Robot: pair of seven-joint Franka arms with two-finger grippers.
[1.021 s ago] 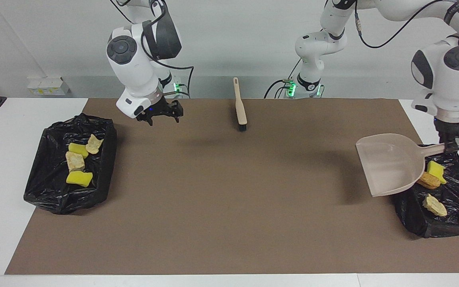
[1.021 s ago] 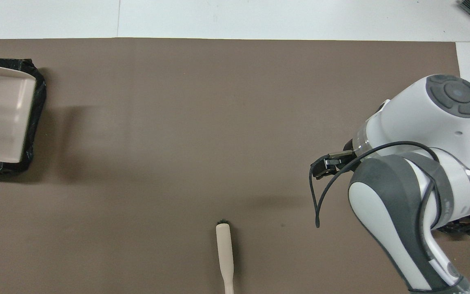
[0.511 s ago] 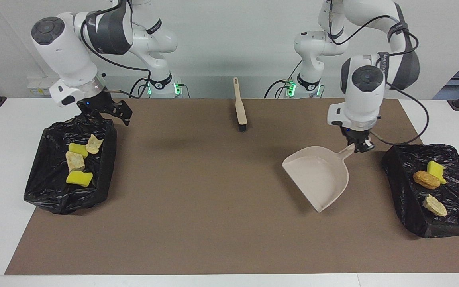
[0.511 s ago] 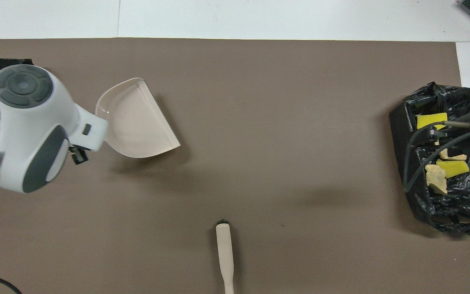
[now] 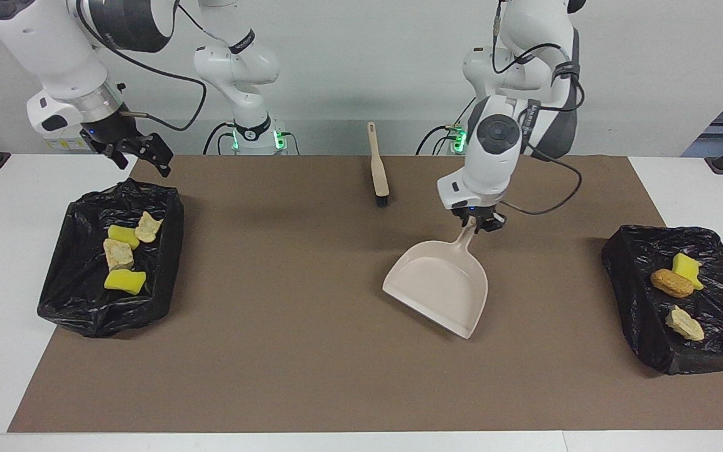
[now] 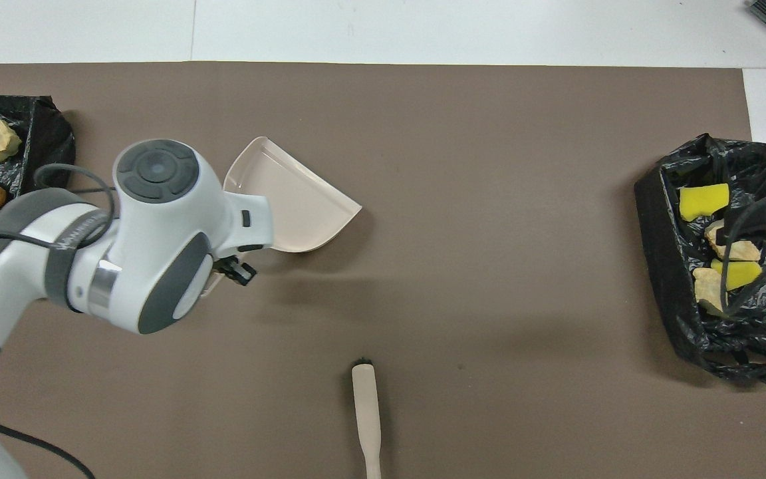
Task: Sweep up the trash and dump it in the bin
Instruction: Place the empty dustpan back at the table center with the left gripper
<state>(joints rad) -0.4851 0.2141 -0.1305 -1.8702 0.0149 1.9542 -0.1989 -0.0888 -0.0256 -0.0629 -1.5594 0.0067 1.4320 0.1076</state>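
Observation:
The robot's left gripper will set the beige dustpan down on the brown mat straight (image 6: 362,227) beyond the beige hand brush.
My left gripper (image 5: 479,224) is shut on the handle of the beige dustpan (image 5: 440,285) and holds it tilted, low over the middle of the brown mat; its pan looks empty. In the overhead view the left gripper (image 6: 237,269) shows under the arm, with the dustpan (image 6: 293,199) ahead of it. The trash lies in two black bag-lined bins. Several yellow and tan pieces (image 5: 118,253) are in the bin (image 5: 79,301) at the right arm's end. Three pieces (image 5: 671,282) are in the bin (image 5: 650,339) at the left arm's end. My right gripper (image 5: 142,154) is open and empty, up over the mat's corner beside its bin.
A beige hand brush (image 5: 378,166) lies on the mat (image 5: 311,351) at its edge nearest the robots, midway between the arms; it also shows in the overhead view (image 6: 366,412). White table borders the mat on all sides but the one nearest the robots.
My left gripper carried the dustpan from over the bin at its end to over the middle of the mat. My right gripper moved off to its end of the table and rose.

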